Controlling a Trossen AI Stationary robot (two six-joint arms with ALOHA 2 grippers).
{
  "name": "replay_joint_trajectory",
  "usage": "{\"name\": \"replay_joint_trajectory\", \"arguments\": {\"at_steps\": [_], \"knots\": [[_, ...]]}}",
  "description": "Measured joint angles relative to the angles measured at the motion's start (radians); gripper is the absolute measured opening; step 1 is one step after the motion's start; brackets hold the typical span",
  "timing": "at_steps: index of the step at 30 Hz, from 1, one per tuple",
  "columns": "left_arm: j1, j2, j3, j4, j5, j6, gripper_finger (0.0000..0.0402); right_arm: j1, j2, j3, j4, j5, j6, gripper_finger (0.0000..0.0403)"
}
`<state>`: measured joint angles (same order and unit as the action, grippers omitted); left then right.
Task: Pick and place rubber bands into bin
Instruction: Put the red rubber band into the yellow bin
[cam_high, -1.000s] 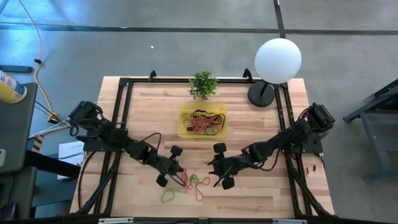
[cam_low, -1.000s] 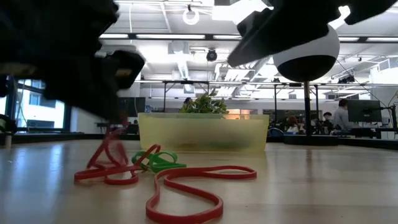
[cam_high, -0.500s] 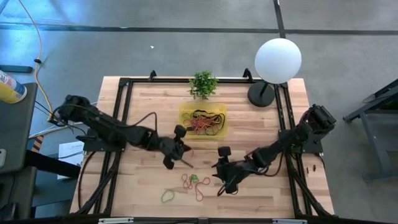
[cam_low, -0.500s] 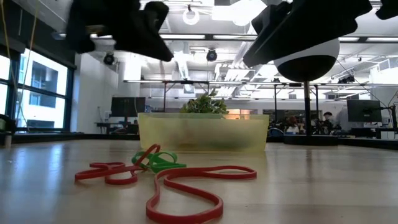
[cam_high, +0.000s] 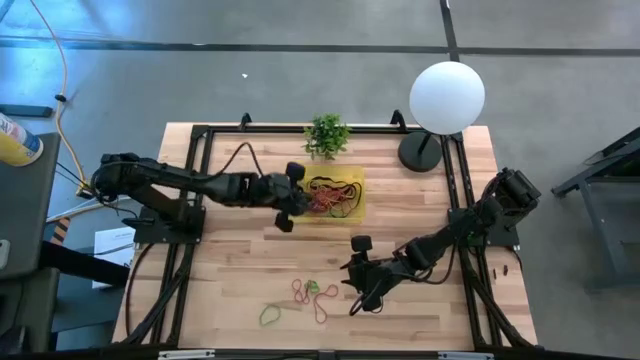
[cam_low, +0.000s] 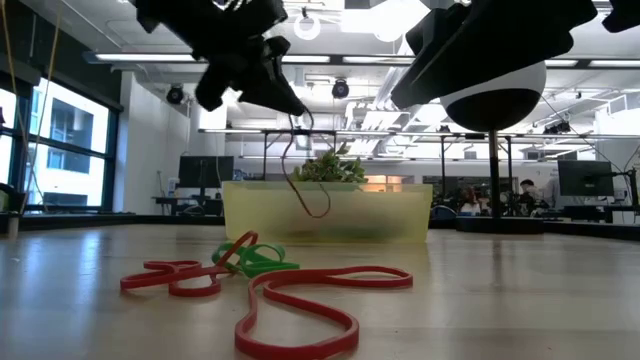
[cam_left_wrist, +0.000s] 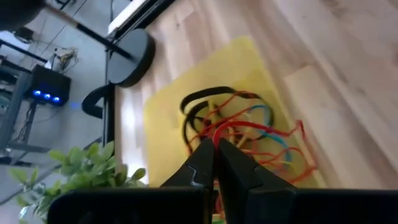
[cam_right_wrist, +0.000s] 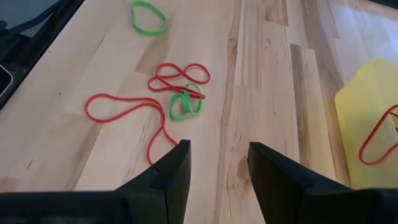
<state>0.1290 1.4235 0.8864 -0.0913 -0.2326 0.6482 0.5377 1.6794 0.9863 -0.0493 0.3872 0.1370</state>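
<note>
Next, my left gripper lets go of the red rubber band on the red tangle of rubber bands inside the yellow bin (cam_high: 314, 201), opposite the black rubber band.
The yellow bin (cam_high: 350, 205) (cam_low: 325, 212) sits at the table's middle with several red, orange and black rubber bands (cam_left_wrist: 249, 134) inside. My left gripper (cam_high: 296, 197) (cam_left_wrist: 216, 148) hovers at the bin's left edge, shut on a red rubber band (cam_low: 303, 178). More red bands (cam_high: 318, 295) (cam_right_wrist: 180, 78) and green bands (cam_high: 268, 316) (cam_right_wrist: 148, 17) lie flat on the wood near the near edge. My right gripper (cam_high: 350, 275) (cam_right_wrist: 217, 155) is open, just right of those loose bands and above the table. My left gripper pinches the red band's upper end (cam_low: 291, 115) between its two shut fingertips (cam_left_wrist: 205, 152), coming slanting down from the table's left. The band hangs slack below the fingers as a thin loop (cam_low: 318, 205), lifted clear of the table, in front of the bin in the low view.
A small green potted plant (cam_high: 327, 135) stands just beyond the bin. A lamp with a white globe (cam_high: 447, 97) and a dark round base (cam_high: 420, 152) is at the far right corner. Black frame rails (cam_high: 200, 200) run along the table's left and right sides.
My left gripper, shut on a red band, has risen from the loose bands near the near edge and travelled toward the far edge to the bin's left edge. The band has come off the table and now dangles free. The other bands have stayed where they were.
</note>
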Motion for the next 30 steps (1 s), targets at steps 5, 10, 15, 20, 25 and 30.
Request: {"name": "replay_joint_trajectory", "arguments": {"at_steps": [5,10,15,20,25,30], "knots": [[0.079,-0.005,0.0,0.06,0.048,0.037,0.0,0.0,0.0,0.0,-0.002,0.005,-0.004,0.0149],[0.157,-0.018,0.002,0.094,0.127,0.054,0.0,0.0,0.0,0.0,-0.007,0.026,-0.004,0.0149],[0.207,-0.011,0.001,0.028,0.185,0.055,0.0,0.0,0.0,0.0,-0.007,0.026,0.002,0.0149],[0.212,0.002,0.0,-0.021,0.188,0.055,0.0,-0.001,0.0,0.0,-0.007,0.029,0.002,0.0149],[0.211,0.009,0.0,-0.029,0.191,0.07,0.0,-0.003,0.0,0.0,-0.006,0.029,0.005,0.0149],[0.211,0.009,0.001,-0.028,0.189,0.07,0.0,-0.003,0.0,0.0,-0.006,0.026,0.021,0.0149]]}}
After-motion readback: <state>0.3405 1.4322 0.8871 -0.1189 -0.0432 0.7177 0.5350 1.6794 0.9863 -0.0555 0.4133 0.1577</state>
